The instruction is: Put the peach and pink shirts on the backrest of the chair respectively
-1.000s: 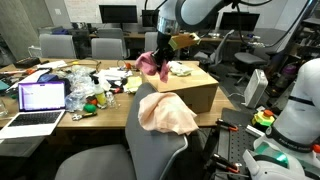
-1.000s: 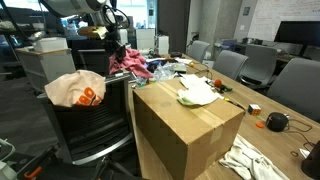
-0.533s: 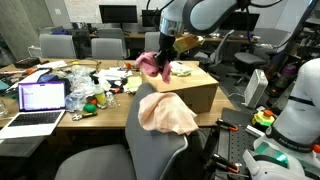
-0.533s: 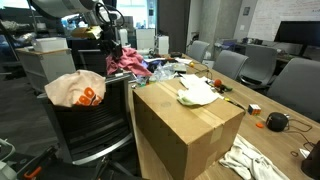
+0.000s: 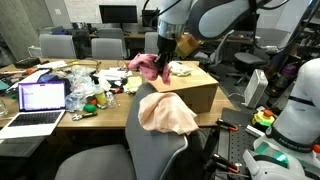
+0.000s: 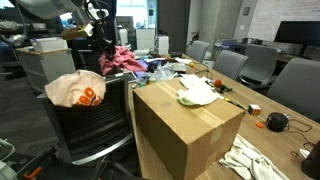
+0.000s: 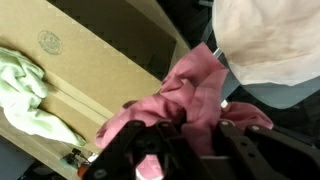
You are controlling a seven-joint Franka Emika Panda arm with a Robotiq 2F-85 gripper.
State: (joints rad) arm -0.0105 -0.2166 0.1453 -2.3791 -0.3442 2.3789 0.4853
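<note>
The robot's gripper will let go of the pink shirt on the backrest's top edge (image 5: 152,92) (image 7: 198,104), against the peach shirt, facing the cardboard box.
The peach shirt (image 5: 166,114) (image 6: 74,90) lies draped over the top of the backrest (image 5: 150,148) (image 6: 92,128) of the grey chair in both exterior views. In the wrist view it shows at the top right (image 7: 268,40). My gripper (image 5: 161,50) (image 6: 101,40) (image 7: 196,136) is shut on the pink shirt (image 5: 147,66) (image 6: 119,60) (image 7: 192,88), which hangs bunched from the fingers in the air. It hovers between the cardboard box and the chair, a little beyond the backrest.
A big cardboard box (image 5: 196,88) (image 6: 185,125) (image 7: 95,60) stands next to the chair with a pale green cloth (image 7: 25,95) on top. Behind is a cluttered table with a laptop (image 5: 40,100). Other grey chairs (image 5: 105,47) stand farther back.
The gripper has carried the hanging pink shirt a short way sideways, nearer the chair's backrest. The peach shirt has not moved.
</note>
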